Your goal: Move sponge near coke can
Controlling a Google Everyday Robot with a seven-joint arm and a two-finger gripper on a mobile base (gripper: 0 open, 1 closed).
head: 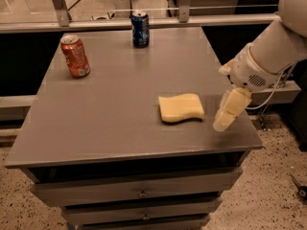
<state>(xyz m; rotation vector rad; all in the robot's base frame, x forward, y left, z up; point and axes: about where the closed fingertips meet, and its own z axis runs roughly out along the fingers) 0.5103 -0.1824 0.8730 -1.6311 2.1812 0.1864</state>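
I move my gripper to the pale yellow sponge next and close it on its end (196, 107) that lies farthest from the orange-red coke can.
The pale yellow sponge (181, 107) lies flat on the grey table top (110, 109), right of the middle. The orange-red coke can (75, 55) stands upright at the far left of the table, far from the sponge. My gripper (226, 115) hangs from the white arm over the table's right edge, just right of the sponge and a little above the surface, not touching it. It holds nothing.
A dark blue can (140, 29) stands upright at the back middle of the table. The table has drawers (139, 190) below its front edge. A rail and glass wall run behind it. Speckled floor lies to the right.
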